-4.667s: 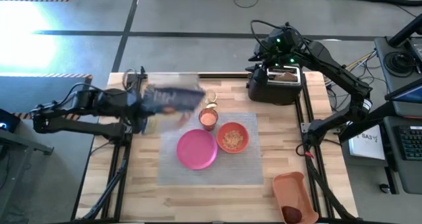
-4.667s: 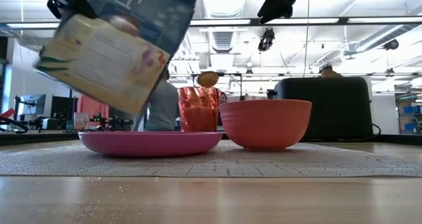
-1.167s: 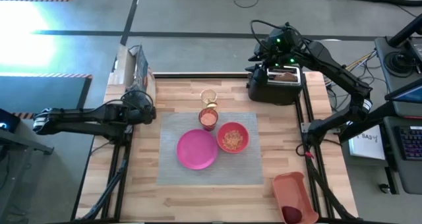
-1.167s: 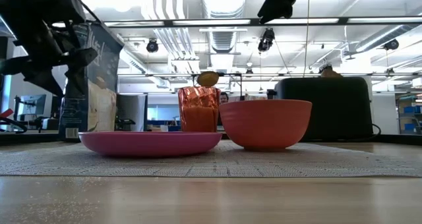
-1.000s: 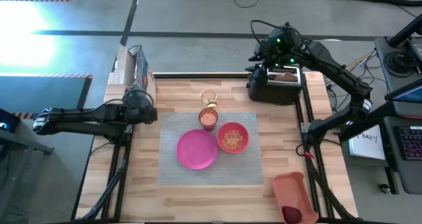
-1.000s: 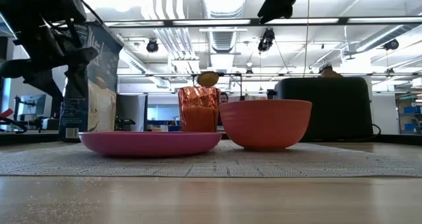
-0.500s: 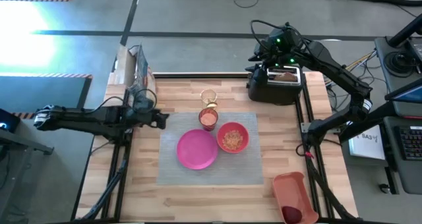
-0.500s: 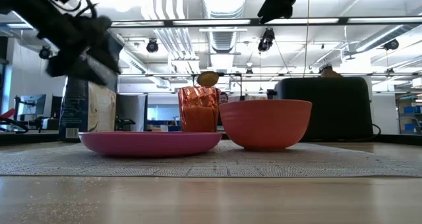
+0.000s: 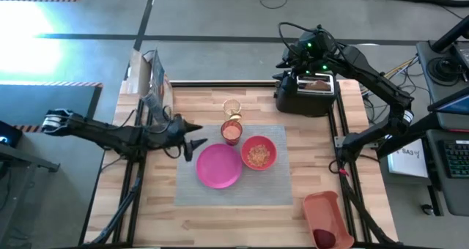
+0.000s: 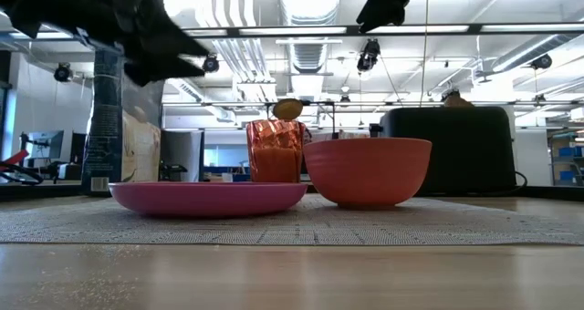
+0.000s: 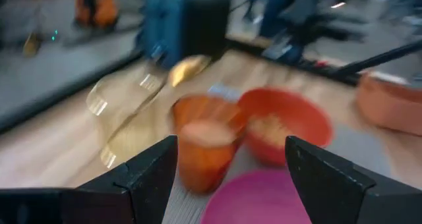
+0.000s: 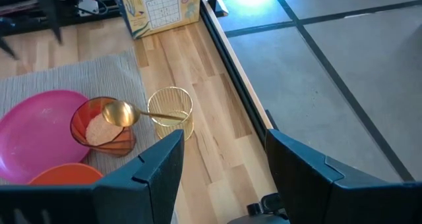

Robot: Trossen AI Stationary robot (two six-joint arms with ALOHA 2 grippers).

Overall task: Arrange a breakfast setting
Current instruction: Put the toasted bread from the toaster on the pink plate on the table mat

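Next, I close my right gripper on the top edge of the toast (image 9: 319,84), which sticks up out of the toaster's slot.
On the grey placemat (image 9: 278,187) lie the pink plate (image 9: 218,165), the orange bowl (image 9: 258,152) and the small orange cup (image 9: 231,132). The clear glass (image 9: 233,107) stands on the wood just beyond the mat. The gold spoon (image 12: 122,112) has its handle at the glass and its bowl over the cup's rim. My left gripper (image 9: 193,138) hovers open just left of the plate and cup, which its wrist view shows ahead as cup (image 11: 204,148) and plate (image 11: 260,197). My right gripper (image 9: 311,58) hangs open above the toaster (image 9: 304,99), where toast (image 9: 316,83) sticks in a slot.
A cereal box (image 9: 150,77) stands upright at the table's far left corner. An orange tray (image 9: 326,216) at the near right edge holds the red apple (image 9: 325,238). Bare wood lies left of the mat and along the near edge.
My left gripper has gone from beside the cereal box toward the table's right and a little nearer, ending by the plate's left rim, and has turned toward the cup. It has opened and holds nothing. The box has stayed at the far left corner.
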